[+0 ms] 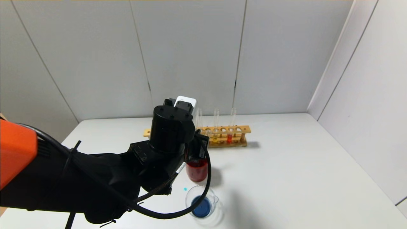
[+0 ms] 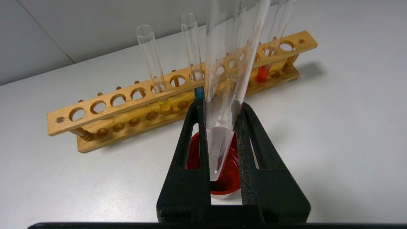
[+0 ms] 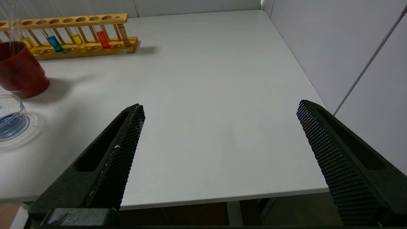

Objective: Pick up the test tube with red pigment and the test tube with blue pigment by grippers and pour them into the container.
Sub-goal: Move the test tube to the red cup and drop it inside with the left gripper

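Note:
Next, my left gripper lets go of the clear test tube inside the dark-red cup [image 1: 198, 163] [image 2: 220, 170] in front of the wooden rack.
My left gripper [image 2: 222, 105] is shut on a clear test tube [image 2: 229, 63] that shows no coloured liquid. It holds the tube upright, round bottom just above the dark-red cup [image 2: 230, 184]. In the head view the left arm [image 1: 171, 133] hides these fingers. The test tube with red pigment [image 2: 263, 71] stands in the wooden rack [image 2: 127, 111]. The test tube with blue pigment [image 3: 54, 43] stands there too. The clear glass container [image 1: 216, 198] holds blue liquid in front of the red cup [image 1: 197, 170]. My right gripper [image 3: 221, 106] is open and empty above the table's front right.
Two yellow-liquid tubes [image 3: 76, 39] also stand in the rack [image 1: 235, 128]. A small blue drop [image 1: 185, 189] lies on the table left of the container. Grey wall panels close the back and right. The table's front edge [image 3: 222, 198] is under the right gripper.

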